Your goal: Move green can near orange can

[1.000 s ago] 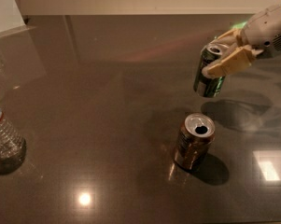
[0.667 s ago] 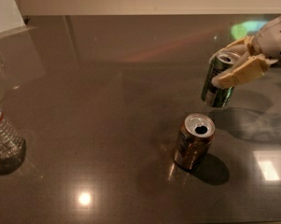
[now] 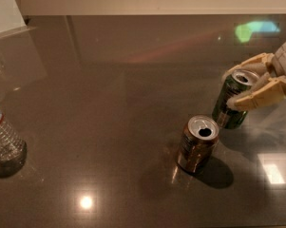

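Next, I should let go of the green can close beside the orange can [image 3: 227, 158], on its side that faces the bright glare patch. The green can is still held upright above the dark table, so it's too early to open my gripper.
The green can [image 3: 229, 112] is held upright above the right of the dark table [image 3: 109, 103], its silver top showing. My gripper [image 3: 231, 89] reaches in from the right edge with its tan fingers [image 3: 257, 97] on either side of the can's upper part, shut on it. The orange can [image 3: 197, 144], coppery brown with an open silver top, stands just to the front left of the green can, a small gap between them.
A clear plastic water bottle [image 3: 4, 144] stands at the left edge of the table. A white object [image 3: 2, 8] sits at the far left corner. A pale wall runs along the table's far edge.
My gripper has moved the green can down and toward the front, from higher near the right back to a spot close beside the orange can. The orange can and bottle have not moved.
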Available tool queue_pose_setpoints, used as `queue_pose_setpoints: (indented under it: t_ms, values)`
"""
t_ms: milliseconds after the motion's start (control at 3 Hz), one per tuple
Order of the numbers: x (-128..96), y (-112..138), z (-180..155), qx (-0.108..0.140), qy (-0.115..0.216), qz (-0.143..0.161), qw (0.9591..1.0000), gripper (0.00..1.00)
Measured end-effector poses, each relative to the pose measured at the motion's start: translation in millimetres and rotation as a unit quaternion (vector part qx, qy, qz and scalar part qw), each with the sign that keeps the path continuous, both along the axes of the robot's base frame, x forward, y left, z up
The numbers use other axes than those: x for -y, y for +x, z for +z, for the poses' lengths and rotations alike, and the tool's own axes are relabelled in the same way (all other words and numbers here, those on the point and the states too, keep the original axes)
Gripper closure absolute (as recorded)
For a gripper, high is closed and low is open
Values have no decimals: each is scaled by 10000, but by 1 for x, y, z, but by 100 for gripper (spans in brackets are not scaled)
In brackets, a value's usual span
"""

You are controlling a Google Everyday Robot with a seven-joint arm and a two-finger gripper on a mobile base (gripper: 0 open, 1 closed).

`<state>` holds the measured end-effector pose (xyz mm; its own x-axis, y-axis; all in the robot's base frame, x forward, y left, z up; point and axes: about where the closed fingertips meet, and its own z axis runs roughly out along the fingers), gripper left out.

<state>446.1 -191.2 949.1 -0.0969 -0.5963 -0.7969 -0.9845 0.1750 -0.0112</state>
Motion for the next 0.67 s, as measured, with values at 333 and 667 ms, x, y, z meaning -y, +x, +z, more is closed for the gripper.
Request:
queue_pose_setpoints:
  t_ms: [333,667]
  values:
    - [1,-20,-3,109,-27,119,9999,100]
    - [3,-36,-4,244,-28,229,9994,100]
